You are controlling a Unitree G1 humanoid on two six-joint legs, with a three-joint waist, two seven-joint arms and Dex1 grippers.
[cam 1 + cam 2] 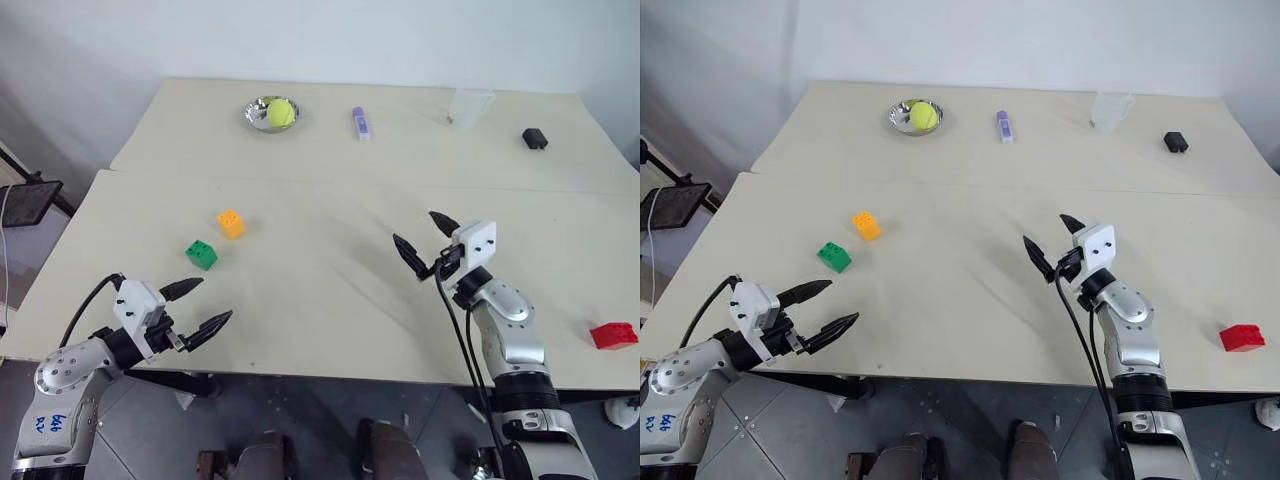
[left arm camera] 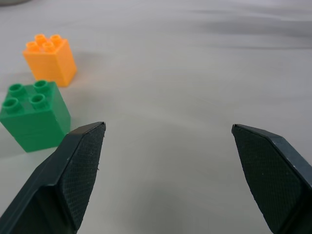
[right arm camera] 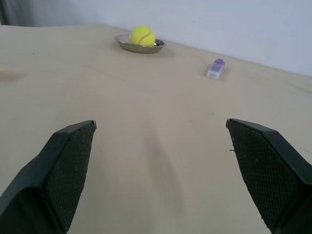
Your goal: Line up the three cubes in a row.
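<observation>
My right gripper closes next on the opposite sides of the red cube (image 1: 613,336) near the table's front edge.
An orange cube (image 1: 231,223) and a green cube (image 1: 201,254) sit close together on the left half of the near table, a small gap between them. The red cube (image 1: 613,335) lies far off at the table's front right, near the edge. My left gripper (image 1: 195,305) hovers open and empty by the front left edge, just short of the green cube (image 2: 34,115) and orange cube (image 2: 50,58). Over the table's middle right, my right gripper (image 1: 426,241) stands open with nothing between its fingers, well to the left of the red cube.
On the far table stand a metal dish (image 1: 257,114) holding a tennis ball (image 1: 281,113), a small purple-and-white object (image 1: 360,122), a clear cup (image 1: 469,107) and a small black block (image 1: 534,138). A seam (image 1: 330,180) separates the two tables.
</observation>
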